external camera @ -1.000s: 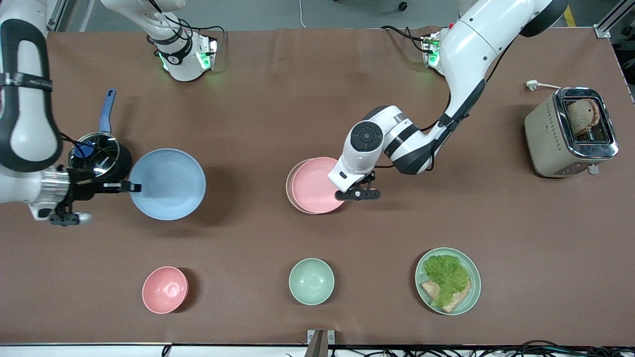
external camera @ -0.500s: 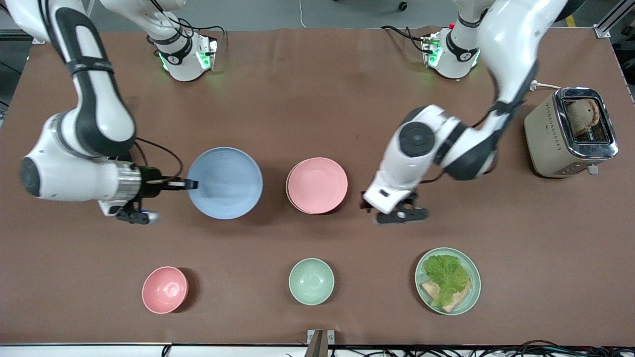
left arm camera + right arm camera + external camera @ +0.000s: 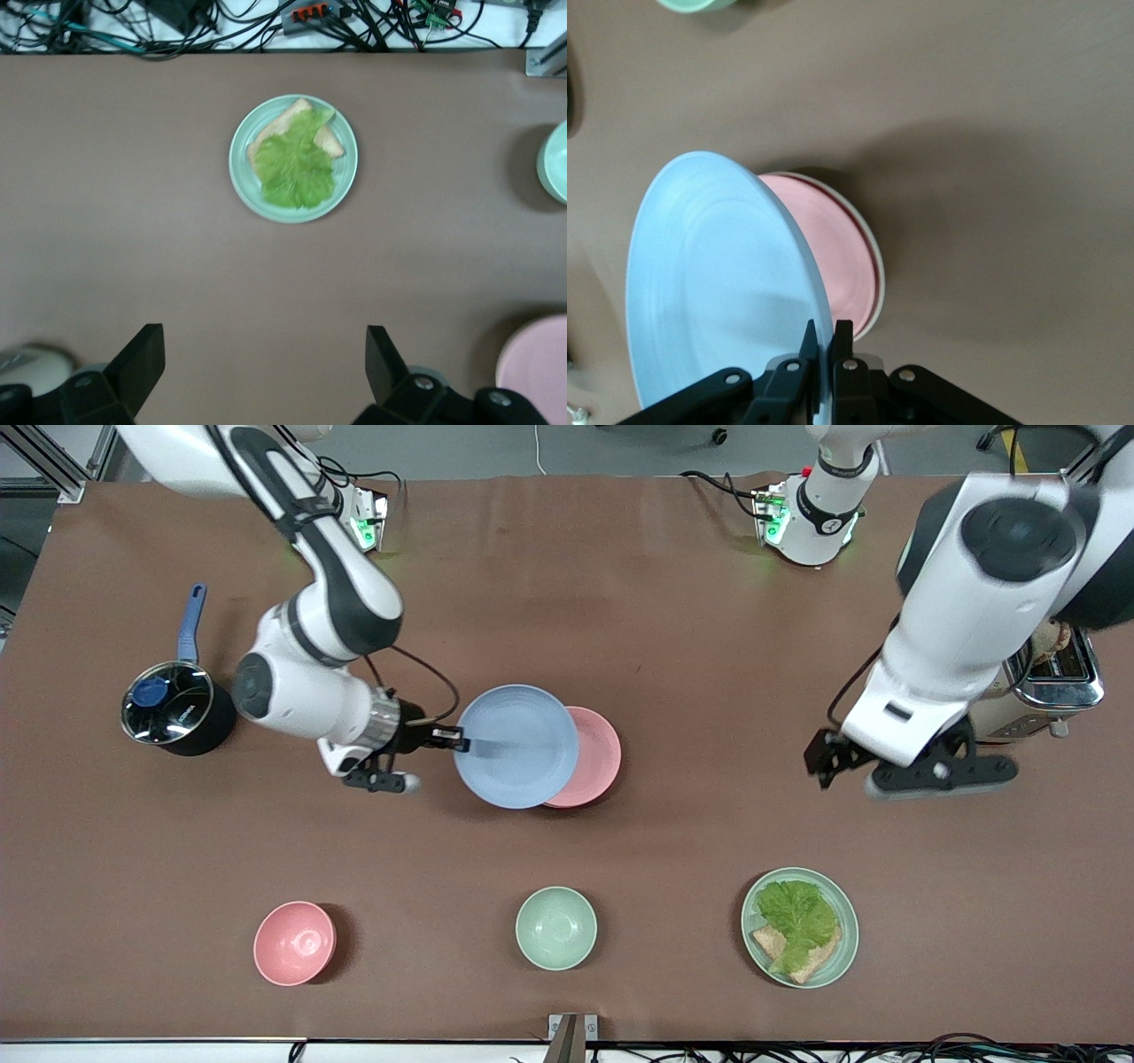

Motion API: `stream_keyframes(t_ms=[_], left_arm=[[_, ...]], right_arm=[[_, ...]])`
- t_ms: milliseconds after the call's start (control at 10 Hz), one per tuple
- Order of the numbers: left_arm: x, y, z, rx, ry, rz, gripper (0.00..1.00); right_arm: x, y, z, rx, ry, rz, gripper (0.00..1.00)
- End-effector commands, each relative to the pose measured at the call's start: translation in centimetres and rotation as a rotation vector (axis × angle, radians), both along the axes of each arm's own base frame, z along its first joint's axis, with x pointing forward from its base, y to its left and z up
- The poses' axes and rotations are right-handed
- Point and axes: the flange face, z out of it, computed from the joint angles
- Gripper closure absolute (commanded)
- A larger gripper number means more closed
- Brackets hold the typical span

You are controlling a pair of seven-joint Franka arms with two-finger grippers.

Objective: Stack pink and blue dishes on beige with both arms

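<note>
I should use my right gripper to release the pale blue plate so it lies flat on top of the pink plate (image 3: 568, 749) (image 3: 801, 264), over its middle.
My right gripper (image 3: 449, 737) (image 3: 824, 333) is shut on the rim of the pale blue plate (image 3: 512, 746) (image 3: 718, 274) and holds it tilted in the air. The plate partly overlaps the pink plate (image 3: 592, 758) (image 3: 837, 261). That pink plate lies on the beige plate, of which only a cream rim (image 3: 880, 282) shows in the right wrist view. My left gripper (image 3: 939, 776) (image 3: 263, 343) is open, holds nothing and hangs high over bare table beside the toaster. An edge of the pink plate (image 3: 536, 367) shows in the left wrist view.
A black pot with a blue handle (image 3: 168, 708) stands toward the right arm's end and a toaster (image 3: 1054, 682) toward the left arm's end. Nearer the front camera sit a pink bowl (image 3: 294, 942), a mint bowl (image 3: 555, 927) and a mint plate with lettuce and toast (image 3: 800, 926) (image 3: 293, 158).
The right arm has carried the blue plate from beside the pot across to over the pink plate. The left arm has drawn back from the pink plate toward the toaster and risen.
</note>
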Motion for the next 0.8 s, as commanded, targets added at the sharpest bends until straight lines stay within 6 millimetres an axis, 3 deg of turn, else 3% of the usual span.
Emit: stream_keyframes(t_ms=[0,300,500,700], left_arm=[[-1.7,4.1,1.8,-0.016,0.083,-0.047,0.00],[-5.1,6.1,5.6,-0.030,0.123,-0.082,0.00],[-6.9,6.9,6.6,-0.007,0.177,-0.101,0.00],[-8.1,8.9,6.7,0.007,0.188,-0.104,0.00]], right_arm=[[-1.8,2.9,-2.8,0.017,-0.047,-0.016,0.98],[-4.1,5.4,-7.1,0.025,-0.101,-0.033,0.97],[-4.9,5.3,-8.7,0.017,-0.098,-0.033,0.96],[-5.6,5.2,-9.5,0.007,-0.087,-0.026,0.93]])
